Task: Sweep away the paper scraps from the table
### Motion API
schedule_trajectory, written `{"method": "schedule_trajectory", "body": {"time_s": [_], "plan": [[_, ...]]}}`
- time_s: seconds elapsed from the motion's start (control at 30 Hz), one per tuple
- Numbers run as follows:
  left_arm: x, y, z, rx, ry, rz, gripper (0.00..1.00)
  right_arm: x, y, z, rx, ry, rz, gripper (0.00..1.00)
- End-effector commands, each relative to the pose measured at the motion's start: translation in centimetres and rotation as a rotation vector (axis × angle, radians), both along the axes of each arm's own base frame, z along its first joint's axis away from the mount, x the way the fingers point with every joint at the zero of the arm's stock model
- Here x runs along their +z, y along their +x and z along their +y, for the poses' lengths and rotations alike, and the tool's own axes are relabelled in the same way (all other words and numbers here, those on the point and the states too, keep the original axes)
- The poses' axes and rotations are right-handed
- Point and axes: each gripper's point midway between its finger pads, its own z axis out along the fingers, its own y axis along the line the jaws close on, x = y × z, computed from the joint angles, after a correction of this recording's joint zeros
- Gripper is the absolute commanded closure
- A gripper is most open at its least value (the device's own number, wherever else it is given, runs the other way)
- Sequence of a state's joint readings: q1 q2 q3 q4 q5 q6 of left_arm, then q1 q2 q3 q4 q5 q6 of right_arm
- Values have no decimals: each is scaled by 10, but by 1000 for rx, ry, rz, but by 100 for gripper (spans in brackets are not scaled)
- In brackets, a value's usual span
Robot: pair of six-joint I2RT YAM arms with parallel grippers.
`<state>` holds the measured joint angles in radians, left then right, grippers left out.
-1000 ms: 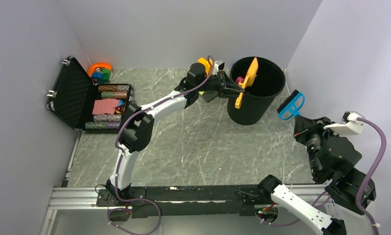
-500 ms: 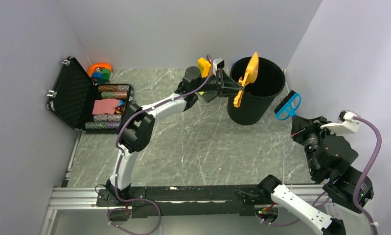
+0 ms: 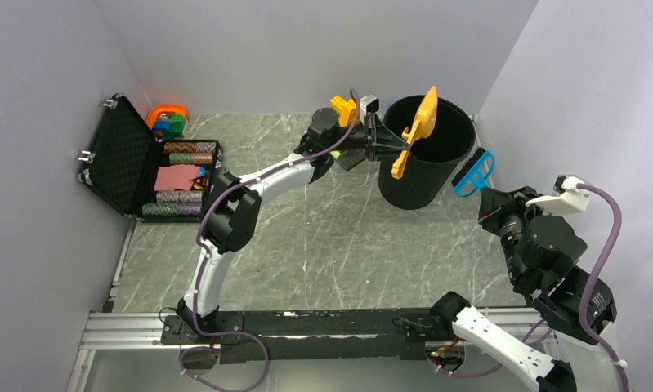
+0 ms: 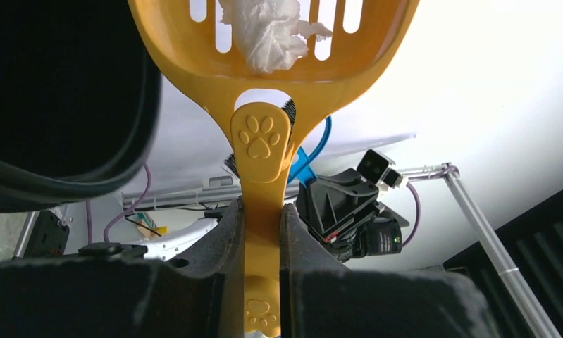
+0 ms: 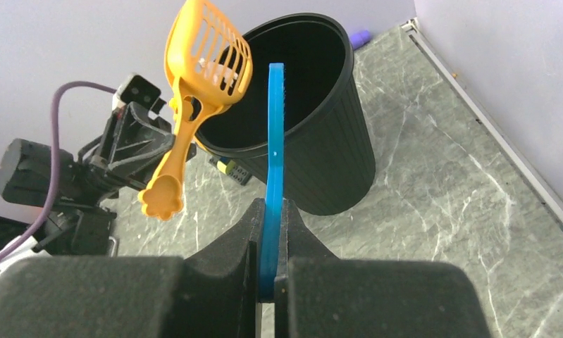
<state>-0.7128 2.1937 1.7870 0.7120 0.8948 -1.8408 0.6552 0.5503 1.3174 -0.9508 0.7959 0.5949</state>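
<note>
Next, I release the blue brush with my right gripper on the bare table [image 3: 328, 210] between the open black case and the black bin.
My left gripper [image 3: 386, 147] is shut on the handle of an orange slotted scoop [image 3: 421, 122], held tilted up over the rim of a black bin [image 3: 425, 167]. In the left wrist view the fingers [image 4: 229, 232] clamp the handle [image 4: 263, 162], and one white paper scrap [image 4: 268, 35] lies in the scoop head. My right gripper [image 3: 485, 196] is shut on a blue brush [image 3: 472, 174], held just right of the bin. The right wrist view shows the brush [image 5: 275, 127] edge-on, the scoop [image 5: 208, 49] and the bin [image 5: 313, 141]. No scraps show on the table [image 3: 331, 237].
An open black foam-lined case [image 3: 122, 159] with poker chips lies at the left. A yellow brick build [image 3: 342, 106] stands behind my left wrist. An orange and green toy [image 3: 167, 118] sits at the back left. A black rail [image 3: 306, 322] runs along the near edge. A small purple thing [image 5: 359, 34] lies behind the bin.
The scoop head has lifted slightly higher above the bin's rim. My right gripper has carried the blue brush left, closer to the bin.
</note>
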Motion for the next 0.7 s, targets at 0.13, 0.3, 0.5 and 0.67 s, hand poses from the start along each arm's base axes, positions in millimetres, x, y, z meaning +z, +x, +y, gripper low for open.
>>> {"method": "schedule_trajectory", "body": {"time_s": [0.13,0.3,0.5,0.67], "plan": [[-14,-17,10,-11,-23,-32,100,10,0,6,22,58,-37,100],[-37,-18,0,-20,30,-13,100,12,-2,5,25,70,-37,100],[3,-24,-2,-12,94,-189,100,13,-3,1,12,48,-39,100],[28,-30,1,-6,54,-248,100,11,-5,-2,9,51,-46,100]]}}
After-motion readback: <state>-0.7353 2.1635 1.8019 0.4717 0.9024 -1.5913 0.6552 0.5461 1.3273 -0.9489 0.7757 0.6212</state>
